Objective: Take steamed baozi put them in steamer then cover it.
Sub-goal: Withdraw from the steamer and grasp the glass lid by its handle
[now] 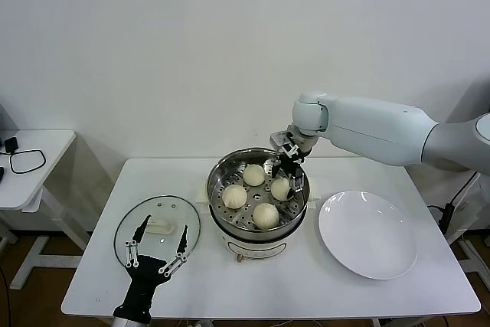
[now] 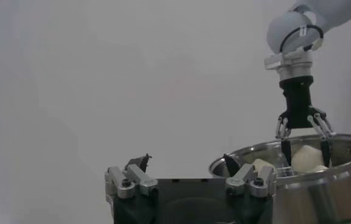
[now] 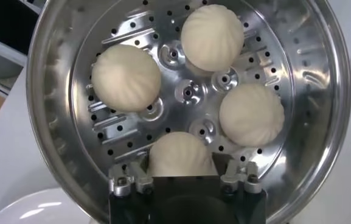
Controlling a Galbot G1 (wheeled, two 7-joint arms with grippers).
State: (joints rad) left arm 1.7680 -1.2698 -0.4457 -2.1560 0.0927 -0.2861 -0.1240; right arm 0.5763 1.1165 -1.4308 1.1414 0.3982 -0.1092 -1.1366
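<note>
I move my left gripper to the glass cover's white handle (image 1: 159, 225) next and close it there, because the cover goes onto the steamer.
Several cream-white baozi lie on the perforated tray of the steel steamer (image 1: 217, 176) at the table's middle: one at the rear (image 1: 253, 174), one on the left (image 1: 234, 196), one at the front (image 1: 266, 215), one on the right (image 1: 281, 188). My right gripper (image 1: 285, 178) reaches down into the pot, open, its fingers spread either side of the right-hand baozi (image 3: 181, 152), which rests on the tray. The glass cover (image 1: 130, 223) lies flat at the front left. My left gripper (image 1: 164, 223) hovers open over the cover, holding nothing.
A flat white plate (image 1: 367, 233) sits right of the steamer. The white table (image 1: 99, 273) has a bare strip along its front edge. A low side table (image 1: 46, 147) with a black cable stands off to the left.
</note>
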